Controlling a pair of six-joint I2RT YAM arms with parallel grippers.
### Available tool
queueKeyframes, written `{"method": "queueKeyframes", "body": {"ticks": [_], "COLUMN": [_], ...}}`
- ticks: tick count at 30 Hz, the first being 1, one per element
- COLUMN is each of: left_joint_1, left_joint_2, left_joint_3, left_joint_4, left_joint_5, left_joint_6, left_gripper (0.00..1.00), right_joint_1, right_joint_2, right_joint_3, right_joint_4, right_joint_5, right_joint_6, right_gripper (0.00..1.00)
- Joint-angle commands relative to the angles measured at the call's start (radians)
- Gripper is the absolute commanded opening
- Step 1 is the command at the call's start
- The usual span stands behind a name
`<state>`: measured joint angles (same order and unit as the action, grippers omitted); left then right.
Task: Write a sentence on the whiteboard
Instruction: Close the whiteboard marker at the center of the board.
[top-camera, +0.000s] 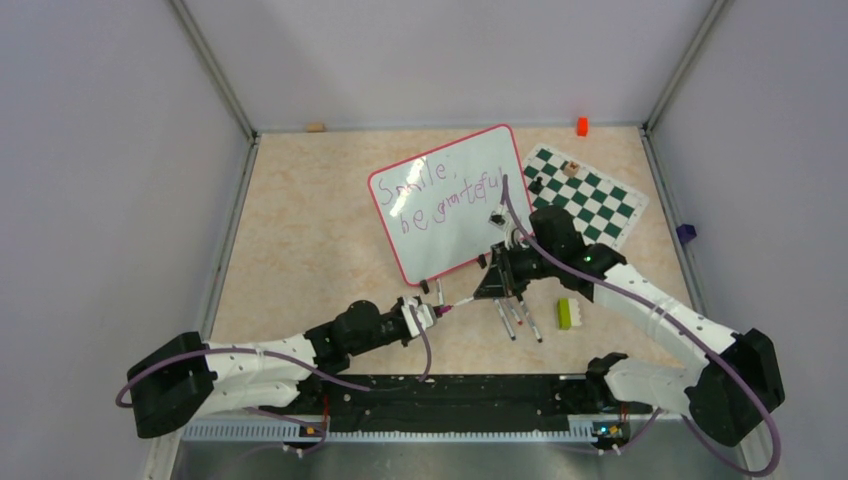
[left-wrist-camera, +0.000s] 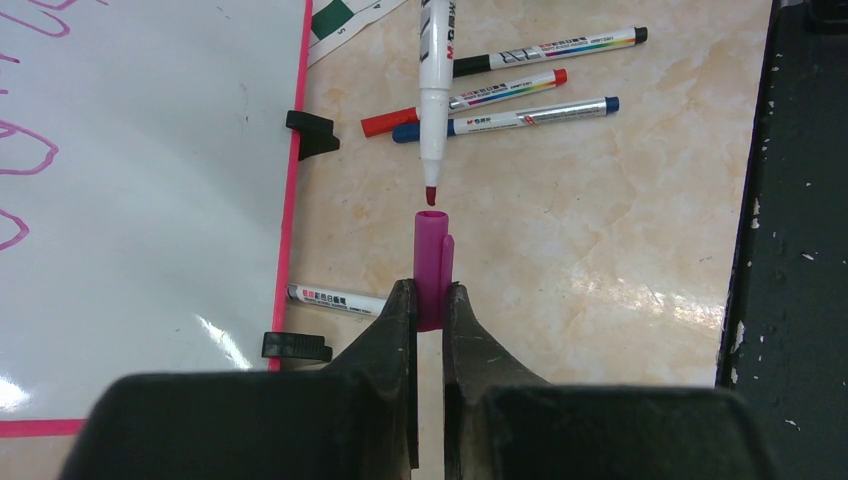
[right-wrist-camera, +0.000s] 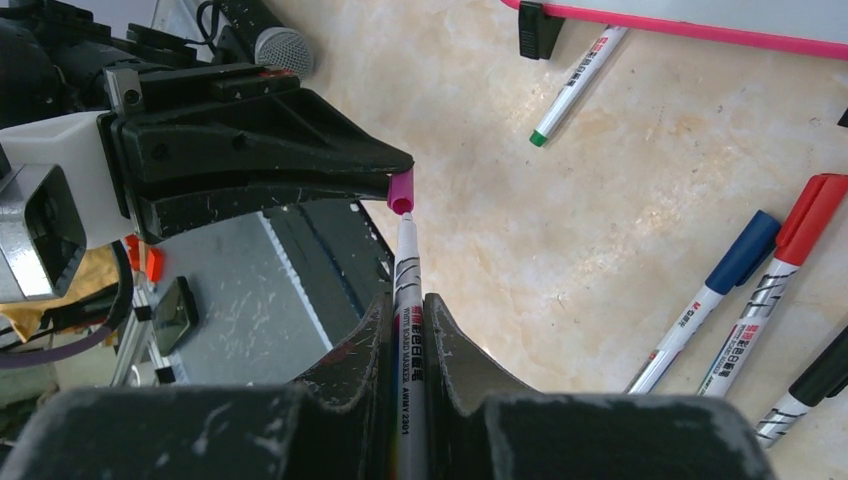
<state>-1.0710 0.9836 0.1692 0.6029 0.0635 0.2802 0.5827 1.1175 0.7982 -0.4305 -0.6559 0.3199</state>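
Note:
The white marker will be put down by my right gripper close beside the black marker (top-camera: 529, 308) (right-wrist-camera: 820, 418), on its side that faces the yellow-green brick.
The whiteboard (top-camera: 450, 215) lies tilted at mid table, with the purple sentence (top-camera: 440, 195) "Smile, be grateful" in two lines. My left gripper (top-camera: 432, 314) is shut on a magenta marker cap (left-wrist-camera: 432, 262), its open mouth pointing away. My right gripper (top-camera: 492, 288) is shut on the barrel of a white marker (right-wrist-camera: 408, 300). The marker (left-wrist-camera: 435, 90) points tip-first at the cap, and its tip (left-wrist-camera: 431, 195) sits just short of the cap's mouth. In the right wrist view the cap (right-wrist-camera: 401, 190) lines up with the tip. The board's left part shows in the left wrist view (left-wrist-camera: 150, 200).
Three capped markers, red (left-wrist-camera: 460, 100), blue (left-wrist-camera: 510, 115) and black (left-wrist-camera: 545, 50), lie in front of the board. Another marker (right-wrist-camera: 575, 85) lies by the board's near rim. A chess mat (top-camera: 590, 195), a yellow-green brick (top-camera: 566, 313) and the black base rail (top-camera: 450, 395) are nearby.

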Motion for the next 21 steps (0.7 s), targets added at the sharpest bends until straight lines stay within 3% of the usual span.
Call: {"method": "queueKeyframes", "body": {"ticks": [1,21], "left_joint_1": [0.002,0.003], "left_joint_2": [-0.012,-0.024], "left_joint_3": [0.030,0.023], "left_joint_4": [0.049,0.057], "left_joint_5": [0.009,0.038], "left_joint_6": [0.007,0.009], "left_gripper": [0.00,0.00], "right_joint_1": [0.018,0.060], "right_joint_2": [0.005,0.072], "right_joint_3": [-0.004,-0.027], "right_joint_4": [0.047,0.150], "right_joint_5": [-0.004,0.003], "right_joint_6": [0.009,0.059], "right_gripper": [0.00,0.00]}}
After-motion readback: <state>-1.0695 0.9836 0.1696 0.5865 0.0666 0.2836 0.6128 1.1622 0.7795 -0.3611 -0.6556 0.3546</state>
